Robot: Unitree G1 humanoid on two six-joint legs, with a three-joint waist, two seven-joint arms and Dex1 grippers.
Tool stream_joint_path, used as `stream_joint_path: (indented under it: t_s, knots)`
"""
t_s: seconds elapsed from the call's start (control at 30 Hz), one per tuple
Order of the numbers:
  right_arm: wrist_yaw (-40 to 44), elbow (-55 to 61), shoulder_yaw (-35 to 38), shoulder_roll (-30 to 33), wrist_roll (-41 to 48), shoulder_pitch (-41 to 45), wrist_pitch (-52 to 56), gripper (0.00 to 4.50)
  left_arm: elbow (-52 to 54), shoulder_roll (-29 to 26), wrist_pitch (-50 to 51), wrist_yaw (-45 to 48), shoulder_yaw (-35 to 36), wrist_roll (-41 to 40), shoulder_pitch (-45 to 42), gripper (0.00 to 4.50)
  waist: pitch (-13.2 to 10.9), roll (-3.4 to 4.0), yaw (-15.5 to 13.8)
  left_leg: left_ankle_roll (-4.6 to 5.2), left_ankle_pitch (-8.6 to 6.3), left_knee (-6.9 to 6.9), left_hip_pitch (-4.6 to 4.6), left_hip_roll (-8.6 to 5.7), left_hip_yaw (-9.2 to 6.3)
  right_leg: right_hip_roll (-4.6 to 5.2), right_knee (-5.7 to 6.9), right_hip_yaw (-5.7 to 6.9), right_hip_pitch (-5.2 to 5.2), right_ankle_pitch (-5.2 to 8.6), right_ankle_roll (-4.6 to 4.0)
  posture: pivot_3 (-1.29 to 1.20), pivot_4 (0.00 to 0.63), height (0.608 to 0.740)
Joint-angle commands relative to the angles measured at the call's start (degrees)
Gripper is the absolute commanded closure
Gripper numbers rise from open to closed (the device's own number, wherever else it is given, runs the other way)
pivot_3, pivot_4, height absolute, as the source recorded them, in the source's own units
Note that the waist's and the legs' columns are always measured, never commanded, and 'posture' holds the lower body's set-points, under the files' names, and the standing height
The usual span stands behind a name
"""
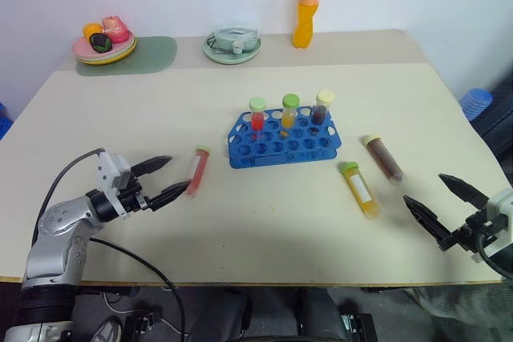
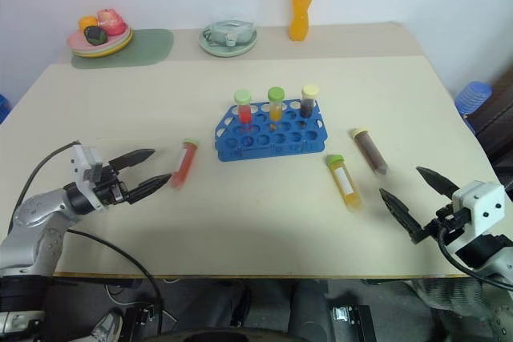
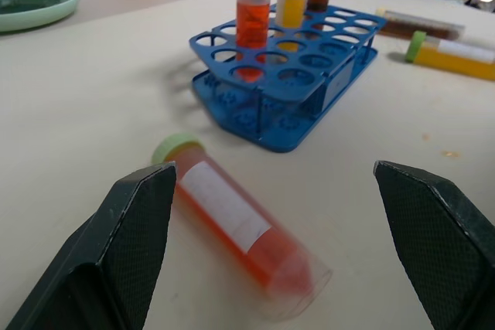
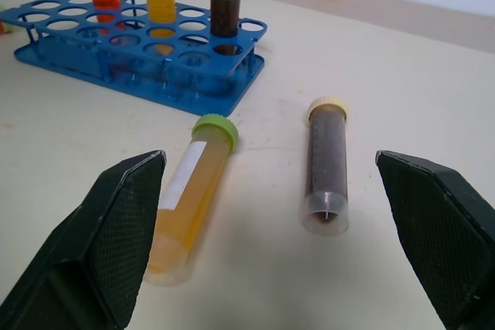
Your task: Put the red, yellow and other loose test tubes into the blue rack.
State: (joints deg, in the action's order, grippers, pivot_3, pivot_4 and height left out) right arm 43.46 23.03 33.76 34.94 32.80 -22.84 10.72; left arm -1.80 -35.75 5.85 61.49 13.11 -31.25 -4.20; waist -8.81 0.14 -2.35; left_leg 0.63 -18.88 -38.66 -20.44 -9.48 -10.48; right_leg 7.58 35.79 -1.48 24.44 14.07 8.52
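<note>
Next, I move my right gripper to the dark brown test tube and close it on its body's upper half (image 1: 382, 156) (image 4: 328, 151), just below the cream cap.
The blue rack (image 1: 284, 138) stands mid-table with three capped tubes upright in its back row. A red test tube (image 1: 197, 170) lies loose on the table to its left. My left gripper (image 1: 166, 179) is open just left of that tube, its fingers level and apart from it. Right of the rack lie a yellow test tube (image 1: 360, 189) and a dark brown test tube (image 1: 384, 157). My right gripper (image 1: 443, 206) is open near the front right edge, short of both. In the wrist views the red tube (image 3: 236, 224), yellow tube (image 4: 189, 194) and brown tube (image 4: 326, 164) lie ahead of open jaws.
An orange drink bottle (image 1: 307, 6) stands at the back edge. A pale green dish (image 1: 232, 44) sits at the back middle, and a plate of toy food (image 1: 104, 42) on a green mat at the back left. The table's front edge (image 1: 264, 282) runs close below both grippers.
</note>
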Motion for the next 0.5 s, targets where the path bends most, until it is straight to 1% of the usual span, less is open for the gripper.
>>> stream_joint_path:
  t_s: [0.03,0.33,0.5]
  knots:
    - [-1.8,4.1,-0.4,1.1,0.4,1.1,1.9,0.0,2.2,0.2,0.2,0.2,0.5,-0.8,0.5,0.33,0.0,0.0,0.0,0.0,0.0,0.01,0.0,0.0,0.0,0.0,0.0,0.0,0.0,0.0,0.0,0.0,0.15,0.74]
    - [-3.3,5.9,-0.5,1.4,0.3,2.7,4.8,0.0,1.5,0.9,0.1,1.1,0.2,-1.2,-0.9,0.33,0.0,0.0,0.0,0.0,0.0,0.04,-0.01,0.01,0.0,0.0,-0.08,0.01,0.0,0.0,0.0,0.0,0.15,0.74]
    - [-4.5,7.0,-2.0,1.9,0.5,4.9,7.4,0.0,0.6,0.6,-1.0,5.4,-1.5,-0.9,-2.1,0.33,0.0,0.0,0.0,0.0,0.0,0.04,-0.01,0.01,0.0,0.0,-0.1,0.01,0.0,0.0,0.0,0.0,0.15,0.74]
